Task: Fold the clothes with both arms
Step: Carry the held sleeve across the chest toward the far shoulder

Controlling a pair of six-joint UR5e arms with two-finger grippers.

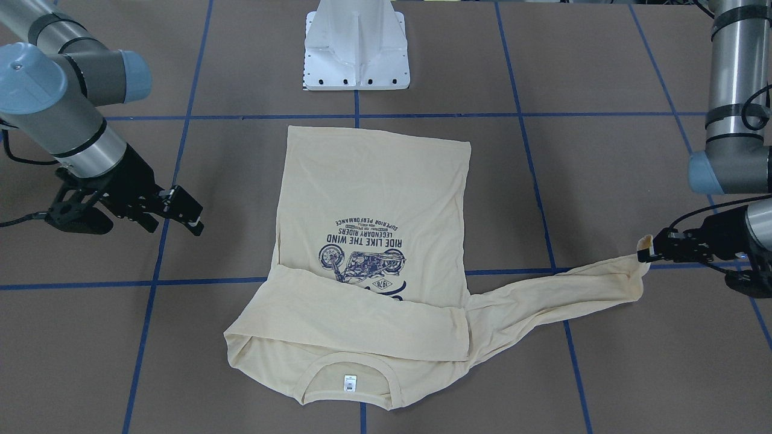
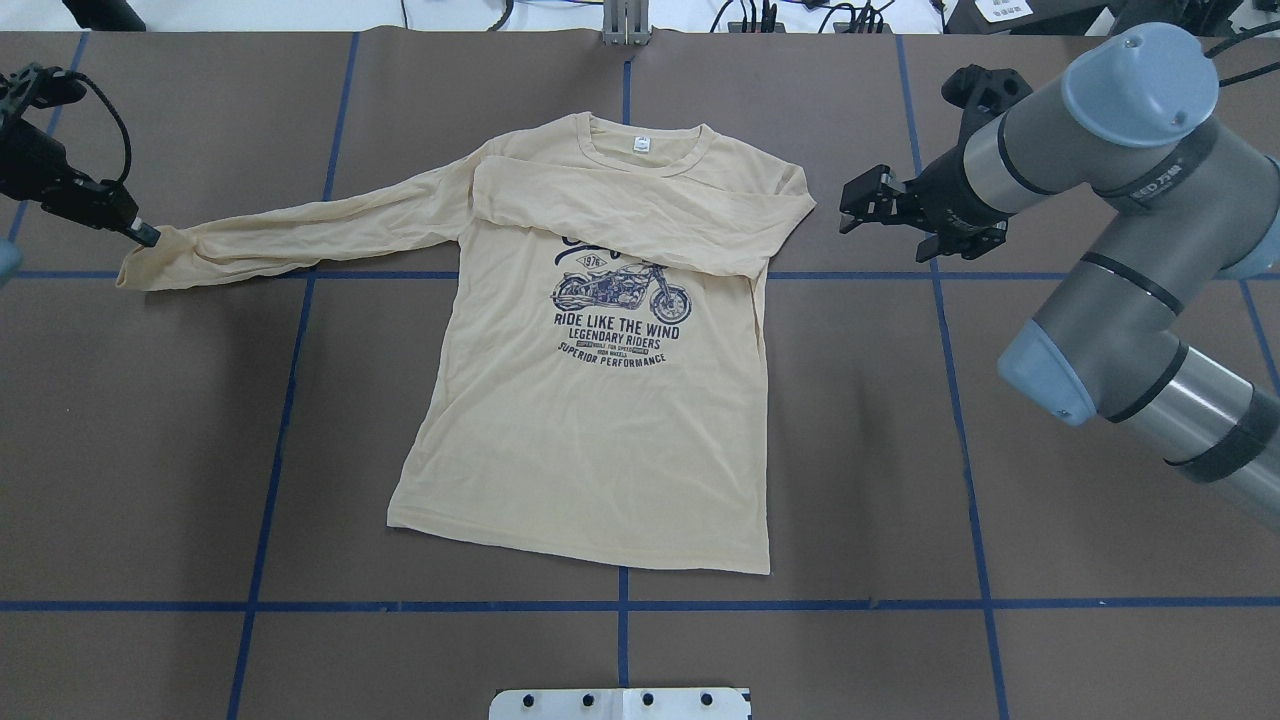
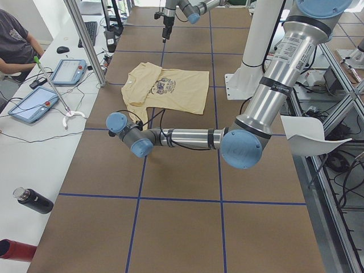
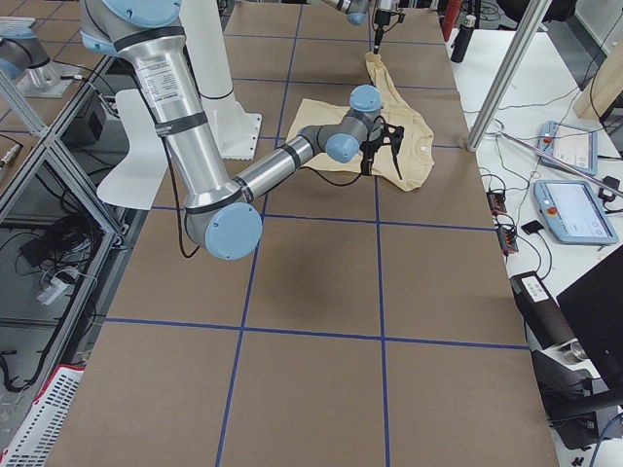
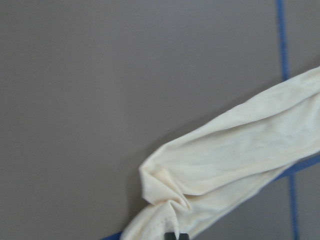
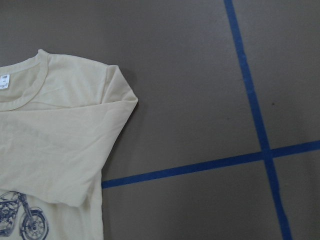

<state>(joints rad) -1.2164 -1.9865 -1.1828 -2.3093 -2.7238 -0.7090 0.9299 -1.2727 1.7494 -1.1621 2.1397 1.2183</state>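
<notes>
My left gripper should release the cuff of the outstretched sleeve high above the shirt, so that it drops onto the shoulder end of the folded sleeve [image 1: 283,302].
The cream-yellow shirt [image 2: 590,440] lies flat, print up, its collar and neck label [image 2: 637,146] away from the robot. One long sleeve [image 2: 640,215] is folded across the chest, over the top of the print. The other sleeve [image 2: 300,235] stretches straight out to the robot's left. My left gripper [image 2: 148,237] is shut on that sleeve's cuff [image 1: 639,274], which is lifted slightly; the left wrist view shows the bunched cuff [image 5: 165,200]. My right gripper [image 2: 858,205] hovers open and empty just beside the shirt's folded shoulder [image 6: 115,95], apart from the cloth.
The white pedestal base [image 1: 356,48] stands behind the shirt's hem. Blue tape lines [image 2: 620,605] grid the brown table. In the exterior left view, a side bench holds tablets [image 3: 31,105], a black bottle [image 3: 34,200] and a seated person [image 3: 14,42].
</notes>
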